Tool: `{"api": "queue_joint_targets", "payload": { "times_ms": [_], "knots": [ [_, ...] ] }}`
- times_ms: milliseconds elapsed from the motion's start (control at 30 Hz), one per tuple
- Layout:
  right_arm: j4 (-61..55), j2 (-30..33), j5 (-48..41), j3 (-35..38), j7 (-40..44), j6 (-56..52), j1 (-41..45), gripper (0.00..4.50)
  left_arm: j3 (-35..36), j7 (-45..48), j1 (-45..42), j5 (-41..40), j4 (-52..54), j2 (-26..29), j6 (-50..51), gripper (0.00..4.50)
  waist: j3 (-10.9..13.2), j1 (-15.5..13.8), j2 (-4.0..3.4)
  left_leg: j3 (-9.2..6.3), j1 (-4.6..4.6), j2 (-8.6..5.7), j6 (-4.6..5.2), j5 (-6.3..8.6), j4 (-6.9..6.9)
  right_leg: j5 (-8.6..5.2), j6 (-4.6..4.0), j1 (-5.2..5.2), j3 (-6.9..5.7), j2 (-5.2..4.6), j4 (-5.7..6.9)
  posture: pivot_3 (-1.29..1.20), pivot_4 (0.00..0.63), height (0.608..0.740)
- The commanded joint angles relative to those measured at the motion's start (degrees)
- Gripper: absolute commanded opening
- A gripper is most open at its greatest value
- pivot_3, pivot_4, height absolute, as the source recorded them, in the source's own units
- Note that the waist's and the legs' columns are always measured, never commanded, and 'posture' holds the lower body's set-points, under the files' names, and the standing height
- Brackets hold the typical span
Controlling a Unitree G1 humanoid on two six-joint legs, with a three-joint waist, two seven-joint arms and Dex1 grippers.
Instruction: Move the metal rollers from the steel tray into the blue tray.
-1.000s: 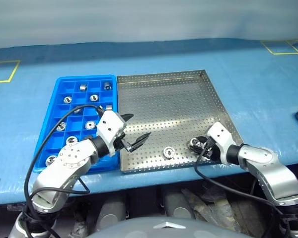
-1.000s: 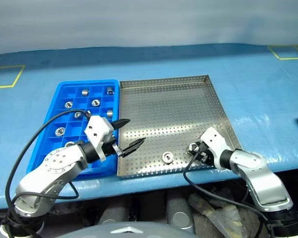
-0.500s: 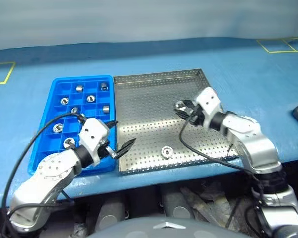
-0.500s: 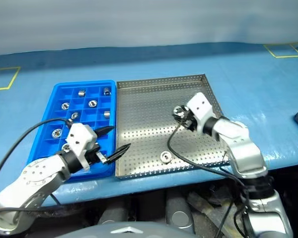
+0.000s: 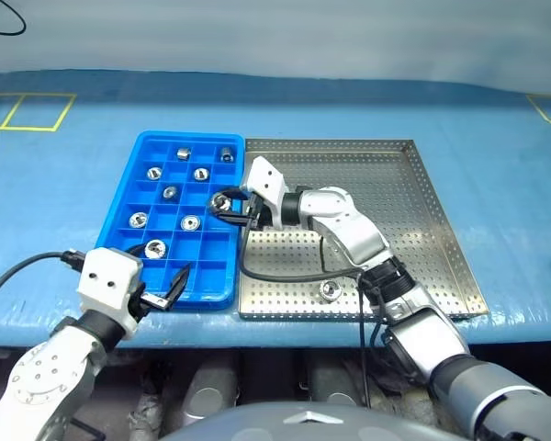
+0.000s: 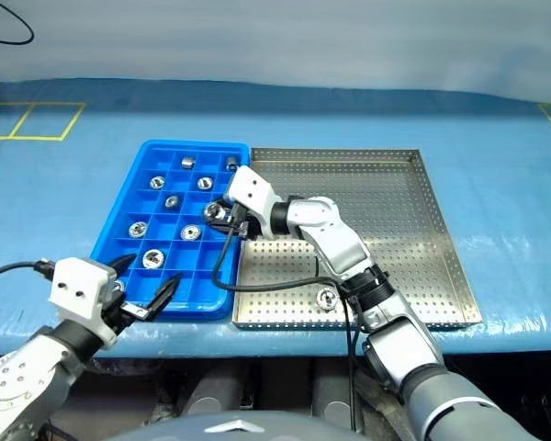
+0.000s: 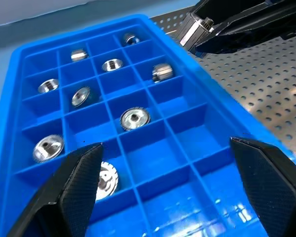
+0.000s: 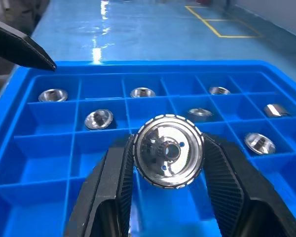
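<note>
My right gripper is to let go of the metal roller in the empty compartment (image 5: 213, 249) (image 8: 102, 205) next to the steel tray, near the front of the blue tray.
The blue tray (image 5: 213, 268) lies left of the steel tray (image 5: 395, 230), and several metal rollers (image 5: 155, 247) sit in its compartments. My right gripper (image 5: 225, 204) reaches across from the steel tray and hangs over the blue tray's right-hand columns. It is shut on one metal roller (image 8: 168, 150), whose hollow face looks at the wrist camera. Another roller (image 5: 330, 290) lies near the steel tray's front rim. My left gripper (image 5: 165, 292) is open and holds nothing, just off the blue tray's near edge; its fingers (image 7: 81, 177) frame the near compartments.
Both trays rest on a blue table cover with yellow tape squares (image 5: 37, 112) at the far left and far right. The table's front edge runs just below the trays. Black cables trail from both wrists.
My right gripper has carried a roller from the steel tray's near right corner leftward to above the blue tray. My left gripper has drawn back leftward from the steel tray's left side to the blue tray's near edge. The camera view has shifted.
</note>
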State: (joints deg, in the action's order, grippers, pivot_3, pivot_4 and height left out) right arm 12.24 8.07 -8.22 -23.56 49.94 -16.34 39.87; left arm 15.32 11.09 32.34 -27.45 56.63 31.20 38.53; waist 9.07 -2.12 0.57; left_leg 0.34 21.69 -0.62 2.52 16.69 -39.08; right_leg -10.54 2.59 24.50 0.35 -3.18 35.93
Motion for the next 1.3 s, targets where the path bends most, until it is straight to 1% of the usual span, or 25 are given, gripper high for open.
{"api": "queue_joint_targets", "payload": {
  "times_ms": [33, 233, 400, 600, 867, 933, 967, 1033, 1167, 1300],
  "knots": [
    [0.5, -1.7, 0.4, -1.3, 2.5, 2.5, 1.9, 1.73, -0.5, -2.3, 2.7, -0.2, 3.4, 1.2, -4.6, 4.50, 0.0, -0.5, -0.01, -0.01, 0.00, 0.00, 0.04, 0.02, 0.00, 0.00, -0.01, 0.00, -0.02, -0.01, 0.00, 0.22, 0.150, 0.740],
    [-2.5, -1.2, 0.8, -3.4, 5.8, 1.0, -0.7, 1.73, -2.0, -4.7, 5.6, -0.8, 3.4, 2.7, -7.2, 4.50, 0.0, -0.9, -0.03, -0.19, 0.00, 0.00, -0.03, -0.01, 0.01, 0.02, -0.10, -0.01, -0.29, -0.01, 0.02, 0.22, 0.150, 0.740],
    [-4.2, -0.1, 1.3, -3.9, 5.8, -0.3, -2.9, 1.73, -2.8, -5.2, 4.3, -1.3, 3.4, 3.8, -5.9, 4.50, 0.0, -0.7, -0.04, -0.29, 0.00, 0.02, -0.11, -0.06, 0.04, -0.02, -0.16, -0.05, -0.39, 0.05, 0.05, 0.20, 0.150, 0.740],
    [-1.8, -0.2, 2.2, -3.0, 3.9, -0.4, -3.0, 1.73, -3.6, -5.0, 1.7, -2.0, 3.4, 4.8, -4.0, 4.50, 0.0, -0.3, -0.04, -0.33, 0.00, 0.07, -0.23, -0.13, 0.06, -0.02, -0.18, -0.05, -0.40, 0.15, 0.09, 0.18, 0.150, 0.740],
    [2.6, -1.0, 2.8, -2.1, 3.6, 0.5, -1.4, 1.73, -3.7, -5.5, 1.1, -2.7, 3.4, 5.4, -3.7, 4.50, 0.0, -0.3, -0.04, -0.36, 0.00, 0.07, -0.24, -0.14, 0.10, -0.04, -0.21, -0.05, -0.40, 0.17, 0.09, 0.18, 0.150, 0.740],
    [3.8, -1.4, 3.0, -1.9, 3.6, 1.2, -0.8, 2.44, -3.6, -5.8, 1.0, -2.6, 3.4, 5.4, -3.6, 4.50, 0.0, -0.3, -0.04, -0.36, 0.00, 0.07, -0.25, -0.14, 0.11, -0.04, -0.23, -0.05, -0.40, 0.17, 0.09, 0.18, 0.150, 0.740],
    [4.2, -1.5, 3.2, -1.8, 3.6, 1.7, -0.7, 2.61, -3.6, -5.9, 1.0, -2.6, 3.4, 5.4, -3.6, 4.50, 0.0, -0.2, -0.04, -0.37, 0.00, 0.07, -0.26, -0.15, 0.11, -0.05, -0.23, -0.05, -0.40, 0.18, 0.09, 0.18, 0.150, 0.740],
    [3.1, -2.1, 2.6, -0.5, 2.5, 3.2, -1.1, 3.21, -3.8, -6.0, 0.9, -2.7, 3.4, 5.5, -3.8, 4.50, 0.0, -0.3, -0.04, -0.38, 0.00, 0.07, -0.27, -0.16, 0.12, -0.05, -0.23, -0.04, -0.40, 0.19, 0.09, 0.19, 0.150, 0.740],
    [-2.0, -1.5, 0.7, 1.7, 2.6, 2.2, -1.8, 3.21, -4.4, -6.0, -0.1, -2.9, 3.4, 5.7, -3.5, 4.50, 0.0, -0.4, -0.05, -0.41, 0.00, 0.07, -0.28, -0.16, 0.14, -0.05, -0.24, -0.05, -0.41, 0.19, 0.09, 0.17, 0.150, 0.740],
    [-8.9, 1.7, 0.1, 4.0, 2.2, -0.2, -3.4, 3.21, -6.1, -5.2, -3.8, -3.1, 3.4, 5.6, -1.7, 4.50, 0.0, -0.5, -0.06, -0.49, 0.01, 0.04, -0.28, -0.16, 0.13, -0.06, -0.24, -0.07, -0.44, 0.18, 0.07, 0.15, 0.150, 0.740]
  ]
}}
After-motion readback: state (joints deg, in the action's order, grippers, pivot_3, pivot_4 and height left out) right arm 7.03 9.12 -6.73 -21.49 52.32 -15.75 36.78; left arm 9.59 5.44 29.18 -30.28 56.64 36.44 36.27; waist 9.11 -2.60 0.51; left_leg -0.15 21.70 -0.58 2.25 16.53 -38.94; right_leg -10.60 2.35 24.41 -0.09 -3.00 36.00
